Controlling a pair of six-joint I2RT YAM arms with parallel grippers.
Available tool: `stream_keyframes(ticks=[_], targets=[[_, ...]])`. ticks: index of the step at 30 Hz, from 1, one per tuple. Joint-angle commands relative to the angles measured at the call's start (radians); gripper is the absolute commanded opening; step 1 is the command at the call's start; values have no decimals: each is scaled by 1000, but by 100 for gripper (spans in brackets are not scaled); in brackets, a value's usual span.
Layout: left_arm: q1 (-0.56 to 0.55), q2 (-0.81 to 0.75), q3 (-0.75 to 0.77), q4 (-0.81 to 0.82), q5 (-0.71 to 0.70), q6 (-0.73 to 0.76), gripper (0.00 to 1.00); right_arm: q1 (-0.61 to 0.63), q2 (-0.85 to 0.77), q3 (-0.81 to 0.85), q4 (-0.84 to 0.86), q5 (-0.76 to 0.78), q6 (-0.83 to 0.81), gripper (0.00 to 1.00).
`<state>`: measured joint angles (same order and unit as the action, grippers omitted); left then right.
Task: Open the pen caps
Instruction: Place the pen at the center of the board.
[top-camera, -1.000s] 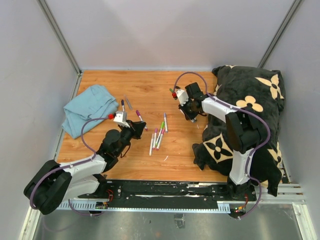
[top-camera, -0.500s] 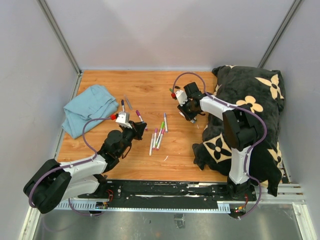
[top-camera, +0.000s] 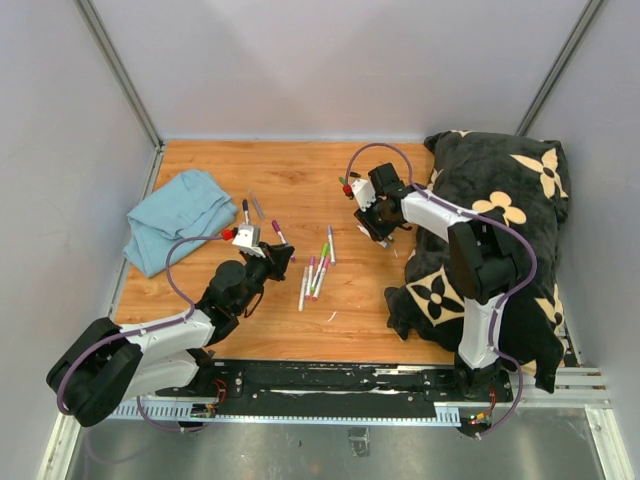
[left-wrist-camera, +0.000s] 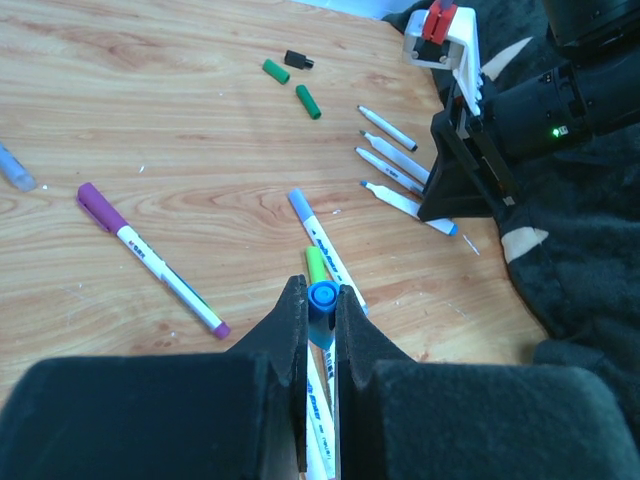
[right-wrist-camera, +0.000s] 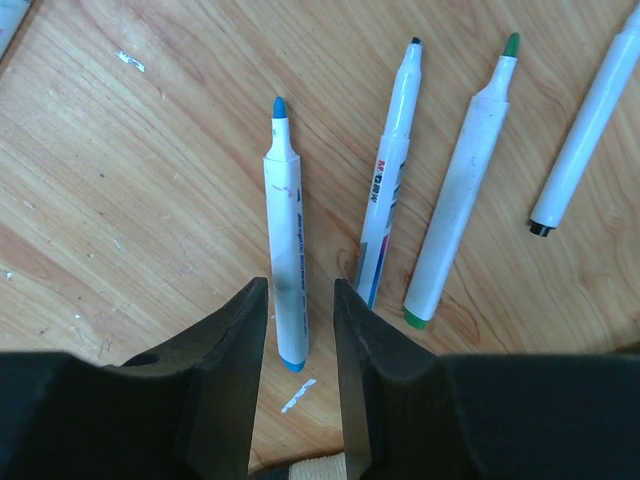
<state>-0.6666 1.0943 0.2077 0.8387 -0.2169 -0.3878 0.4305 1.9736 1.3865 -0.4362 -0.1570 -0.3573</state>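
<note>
I will set the blue pen cap, still above the capped white pens, down with my left gripper between the blue-capped pen and the green caps (top-camera: 337, 207) (left-wrist-camera: 294, 139).
My left gripper (left-wrist-camera: 320, 292) is shut on a blue pen cap (left-wrist-camera: 322, 299), held above a cluster of capped white pens (top-camera: 315, 272) in mid-table; it also shows in the top view (top-camera: 283, 258). My right gripper (right-wrist-camera: 298, 290) is open, low over the table, its jaws either side of an uncapped blue-tipped marker (right-wrist-camera: 284, 230). Beside that lie uncapped black-tipped (right-wrist-camera: 388, 180) and green-tipped (right-wrist-camera: 462, 175) markers. Two loose green caps (left-wrist-camera: 275, 71) and a black cap (left-wrist-camera: 298, 59) lie beyond. A purple-capped pen (left-wrist-camera: 150, 256) lies to the left.
A folded blue cloth (top-camera: 176, 216) lies at the left. A black blanket with beige flowers (top-camera: 495, 225) covers the right side, next to the right arm. Two more capped pens (top-camera: 262, 220) lie near the cloth. A fourth white marker (right-wrist-camera: 588, 135) lies at far right.
My left gripper has shifted slightly to the right with the blue cap. The right arm has barely moved.
</note>
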Motion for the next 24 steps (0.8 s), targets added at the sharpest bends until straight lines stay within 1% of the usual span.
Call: stream_keyframes(ticks=[1,4,9,12,20,24], targets=[[-13,-2,18,22,-20,22,0,-6,-68,-5,-23,-4,-19,34],[-14,-5,16,23,-21,22,0,-7,-97,-14,-23,-3,-27,35],[-15,-3,16,26,-17,23,0,-6,-160,-42,-25,-24,-55,48],[-16,1,18,26,-15,25,0,-7,-201,-59,-28,-46,-70,52],[-19,4,21,26,-18,24,0,-7,-275,-53,-118,-171,-147,57],[-22,7,23,25,-19,25,0,-7,-315,-56,-142,-237,-164,58]])
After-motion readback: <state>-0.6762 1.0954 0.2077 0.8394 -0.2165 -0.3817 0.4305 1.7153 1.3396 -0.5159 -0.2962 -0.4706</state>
